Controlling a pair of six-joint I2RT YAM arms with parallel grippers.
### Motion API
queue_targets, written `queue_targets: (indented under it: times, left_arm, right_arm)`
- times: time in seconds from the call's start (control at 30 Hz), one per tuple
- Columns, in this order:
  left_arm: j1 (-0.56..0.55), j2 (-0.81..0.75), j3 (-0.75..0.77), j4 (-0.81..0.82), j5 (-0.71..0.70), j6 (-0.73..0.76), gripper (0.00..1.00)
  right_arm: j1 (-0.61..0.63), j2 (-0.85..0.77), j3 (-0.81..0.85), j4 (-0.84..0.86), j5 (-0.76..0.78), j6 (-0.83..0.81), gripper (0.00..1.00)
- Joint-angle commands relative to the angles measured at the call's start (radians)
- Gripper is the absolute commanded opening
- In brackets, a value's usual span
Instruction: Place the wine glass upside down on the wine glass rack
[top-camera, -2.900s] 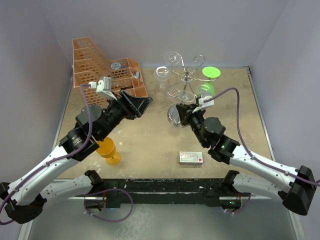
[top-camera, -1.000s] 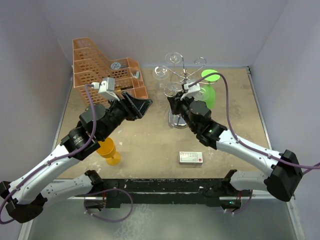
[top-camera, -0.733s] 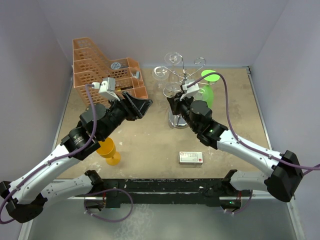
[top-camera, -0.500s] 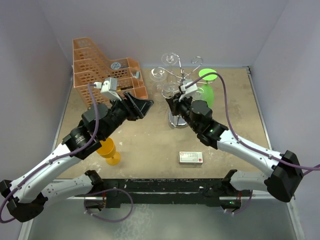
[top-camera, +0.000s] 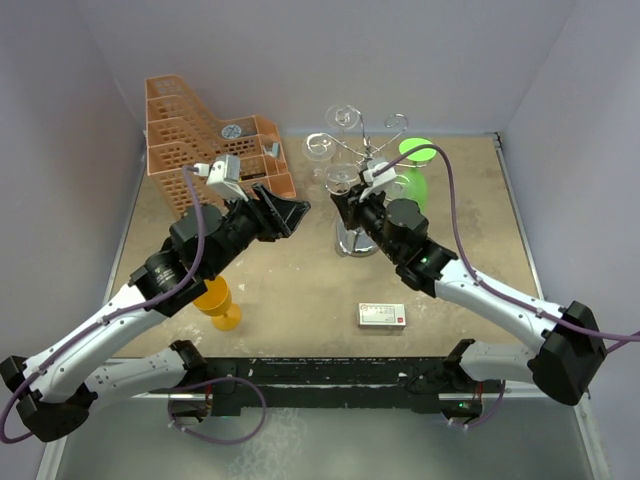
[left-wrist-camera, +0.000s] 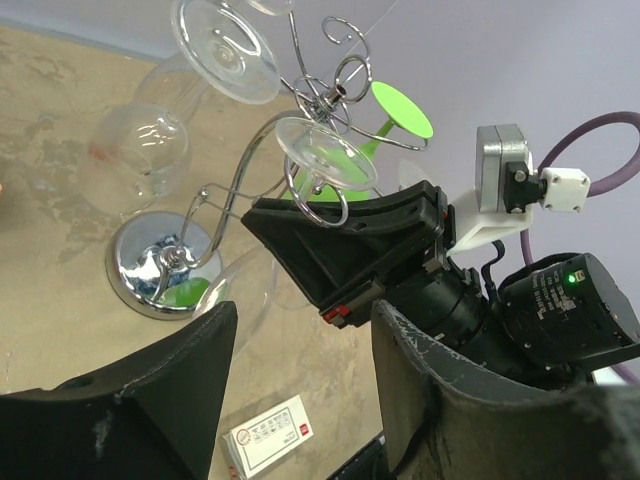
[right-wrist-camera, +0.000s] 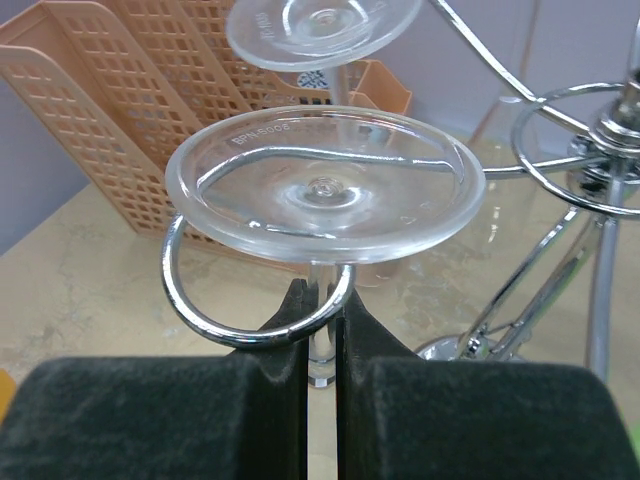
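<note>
Next, I release the clear wine glass from my right gripper, hanging in the rack's front curled ring (top-camera: 338, 201).
The clear wine glass (right-wrist-camera: 325, 185) is upside down, foot uppermost. Its stem (right-wrist-camera: 322, 330) runs down inside a curled ring arm (right-wrist-camera: 245, 325) of the chrome wine glass rack (top-camera: 372, 160), with the foot just over the ring. My right gripper (right-wrist-camera: 321, 300) is shut on the stem below the ring; in the top view it (top-camera: 345, 205) is at the rack's left side. The left wrist view shows the foot (left-wrist-camera: 325, 155) and the rack's domed base (left-wrist-camera: 160, 270). My left gripper (top-camera: 280, 212) is open and empty, left of the rack.
Two other clear glasses (left-wrist-camera: 225, 50) and a green glass (top-camera: 415, 185) hang on the rack. An orange lattice basket (top-camera: 190, 130) stands at the back left. A yellow goblet (top-camera: 215, 300) stands under the left arm. A small white box (top-camera: 381, 315) lies at the front.
My right gripper has carried the glass left and slightly back into the rack arm, then held almost still. My left gripper has shifted slightly down and right.
</note>
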Motion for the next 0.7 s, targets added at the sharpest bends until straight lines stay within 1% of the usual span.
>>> queue_targets:
  times: [0.0, 0.17, 0.4, 0.67]
  left_arm:
    - [0.0, 0.005, 0.042, 0.022, 0.019, 0.008, 0.54]
    - [0.0, 0.011, 0.046, 0.016, 0.014, 0.009, 0.54]
    - [0.0, 0.021, 0.048, 0.018, 0.012, 0.009, 0.54]
    - [0.0, 0.022, 0.048, 0.018, 0.011, 0.009, 0.54]
  right_arm:
    - [0.012, -0.053, -0.014, 0.278, -0.146, -0.031, 0.01]
    - [0.011, -0.059, -0.047, 0.337, -0.193, -0.075, 0.01]
    - [0.008, -0.065, -0.056, 0.336, -0.215, -0.087, 0.01]
    - [0.005, -0.089, -0.064, 0.339, -0.286, -0.099, 0.01]
